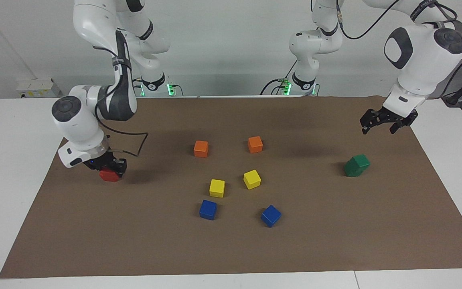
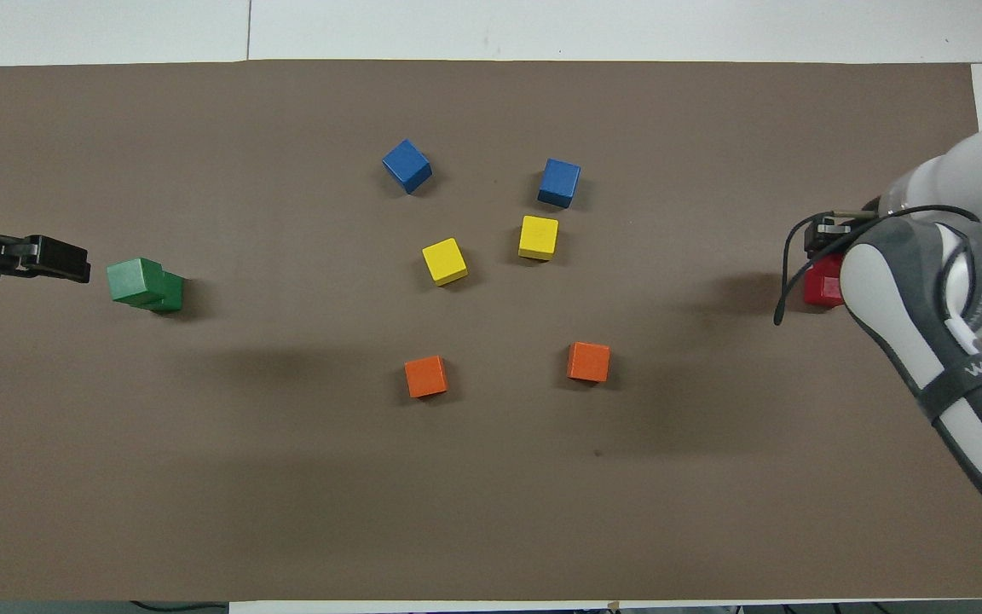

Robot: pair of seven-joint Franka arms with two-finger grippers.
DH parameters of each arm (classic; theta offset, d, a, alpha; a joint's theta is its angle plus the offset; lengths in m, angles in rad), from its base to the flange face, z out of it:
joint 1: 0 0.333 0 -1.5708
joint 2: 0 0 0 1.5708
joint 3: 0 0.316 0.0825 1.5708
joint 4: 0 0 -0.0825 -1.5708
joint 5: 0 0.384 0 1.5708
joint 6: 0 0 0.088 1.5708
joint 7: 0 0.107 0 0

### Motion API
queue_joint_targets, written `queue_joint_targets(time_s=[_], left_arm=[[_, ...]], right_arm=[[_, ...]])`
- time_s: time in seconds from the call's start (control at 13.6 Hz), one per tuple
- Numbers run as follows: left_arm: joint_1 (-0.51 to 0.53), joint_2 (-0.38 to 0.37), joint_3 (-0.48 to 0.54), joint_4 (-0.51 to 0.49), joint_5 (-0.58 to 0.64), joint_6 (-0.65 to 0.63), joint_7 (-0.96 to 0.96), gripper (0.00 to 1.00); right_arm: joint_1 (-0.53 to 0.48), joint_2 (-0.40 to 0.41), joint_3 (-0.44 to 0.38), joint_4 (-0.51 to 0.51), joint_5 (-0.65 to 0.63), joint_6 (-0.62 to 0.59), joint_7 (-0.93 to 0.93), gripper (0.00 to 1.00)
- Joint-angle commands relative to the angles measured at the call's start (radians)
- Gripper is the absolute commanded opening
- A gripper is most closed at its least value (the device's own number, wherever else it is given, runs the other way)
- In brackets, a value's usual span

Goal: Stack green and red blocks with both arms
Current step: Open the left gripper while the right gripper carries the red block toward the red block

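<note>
Next, my right gripper releases the red block atop the other red block [image 2: 844, 280].
Two dark green blocks [image 1: 357, 165] stand stacked toward the left arm's end, the top one skewed on the lower; they also show in the overhead view [image 2: 143, 284]. My left gripper [image 1: 379, 127] is open and empty, raised above the mat's edge beside that stack, apart from it. My right gripper [image 1: 110, 167] is low at the right arm's end, shut on a red block [image 1: 110, 176]. Only one red patch shows under it, so I cannot separate the two red blocks. In the overhead view the right arm covers most of the red block [image 2: 818, 288].
Two orange cubes [image 1: 201, 148] [image 1: 255, 144], two yellow cubes [image 1: 217, 188] [image 1: 252, 179] and two blue cubes [image 1: 208, 209] [image 1: 270, 215] lie in the middle of the brown mat [image 1: 335, 241]. White table borders the mat.
</note>
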Motion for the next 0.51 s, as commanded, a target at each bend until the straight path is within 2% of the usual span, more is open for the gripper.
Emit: queue_joint_targets(time_s=[0.0, 0.22, 0.44], left_arm=[[-0.018, -0.05, 0.015, -0.022, -0.017, -0.049, -0.038, 1.0], [-0.019, -0.05, 0.013, -0.014, -0.017, -0.043, -0.062, 1.0], [-0.019, -0.05, 0.013, -0.017, -0.016, -0.022, -0.06, 1.0]], right_arm=[[-0.044, -0.04, 0.017, -0.112, 0.015, 0.096, -0.043, 0.0], [-0.047, -0.029, 0.015, -0.17, 0.015, 0.231, -0.048, 0.0], [-0.048, -0.017, 0.015, -0.172, 0.015, 0.236, -0.049, 0.0]])
